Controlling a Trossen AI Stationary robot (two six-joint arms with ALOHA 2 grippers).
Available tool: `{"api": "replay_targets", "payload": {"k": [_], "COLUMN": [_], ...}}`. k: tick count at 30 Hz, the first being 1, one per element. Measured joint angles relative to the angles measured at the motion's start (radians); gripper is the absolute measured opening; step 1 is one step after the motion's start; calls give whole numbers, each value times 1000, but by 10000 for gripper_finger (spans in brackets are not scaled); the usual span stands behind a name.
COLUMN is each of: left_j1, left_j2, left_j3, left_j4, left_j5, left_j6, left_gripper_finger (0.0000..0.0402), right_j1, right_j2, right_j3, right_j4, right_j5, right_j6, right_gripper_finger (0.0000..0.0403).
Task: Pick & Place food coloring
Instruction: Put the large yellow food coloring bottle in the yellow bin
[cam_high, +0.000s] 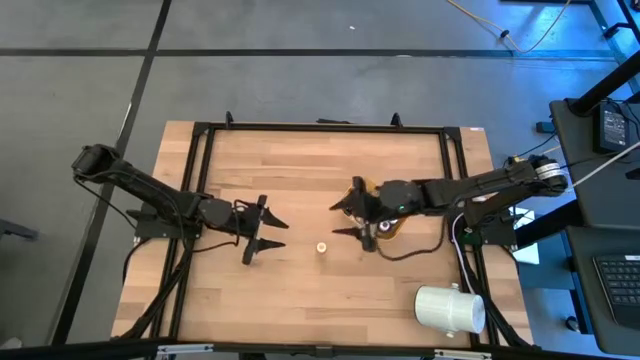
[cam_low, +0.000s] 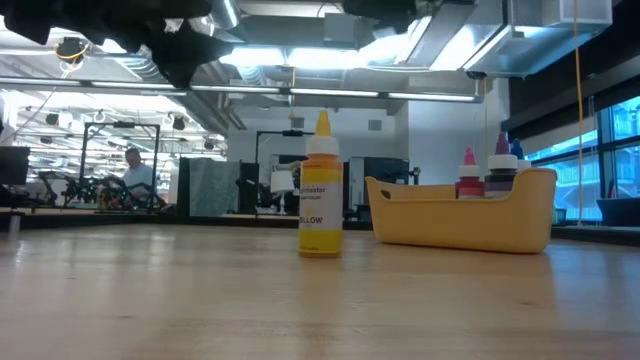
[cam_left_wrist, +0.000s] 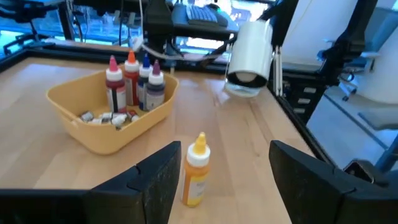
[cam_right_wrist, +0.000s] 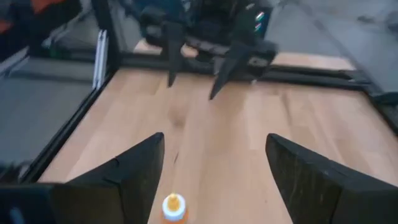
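Next, I close my right gripper on the cap (cam_high: 321, 246) (cam_right_wrist: 174, 203) of the yellow food coloring bottle that stands by itself between the grippers.
A yellow food coloring bottle (cam_high: 321, 247) with a pointed cap stands upright on its base on the table, between the two grippers. In the left wrist view the bottle (cam_left_wrist: 196, 168) shows just ahead of my open left gripper (cam_left_wrist: 224, 180). My left gripper (cam_high: 275, 232) is level with it, on the table's left side. My open right gripper (cam_high: 338, 220) hovers to the bottle's right and slightly farther back; the bottle's cap (cam_right_wrist: 173, 207) shows below its fingers. Several more food coloring bottles (cam_left_wrist: 134, 81) stand in the yellow-orange bowl (cam_left_wrist: 93, 134).
The bowl (cam_low: 460, 215) sits under my right arm, right of the lone bottle (cam_low: 321, 190). A big white cylinder (cam_high: 450, 308) lies near the table's near right corner. Bare wood lies between the grippers and toward the near edge. A black frame borders the table.
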Motion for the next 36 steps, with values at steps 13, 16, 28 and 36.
{"api": "replay_targets", "payload": {"k": [13, 16, 28, 36], "left_j1": [0, 0, 0, 0], "left_j2": [0, 0, 1, 2], "left_j3": [0, 0, 0, 0], "left_j4": [-27, -33, -79, -98], "left_j5": [0, 0, 0, 0], "left_j6": [-7, -7, -76, -83], "left_gripper_finger": [239, 239, 240, 240], "right_j1": [65, 61, 49, 11], "right_j2": [348, 420, 553, 606], "right_j3": [337, 393, 604, 636], "right_j4": [-449, -499, -762, -787], "right_j5": [-41, -79, -87, -86], "right_j6": [-131, -135, -259, -290], "right_gripper_finger": [247, 240, 220, 220]}}
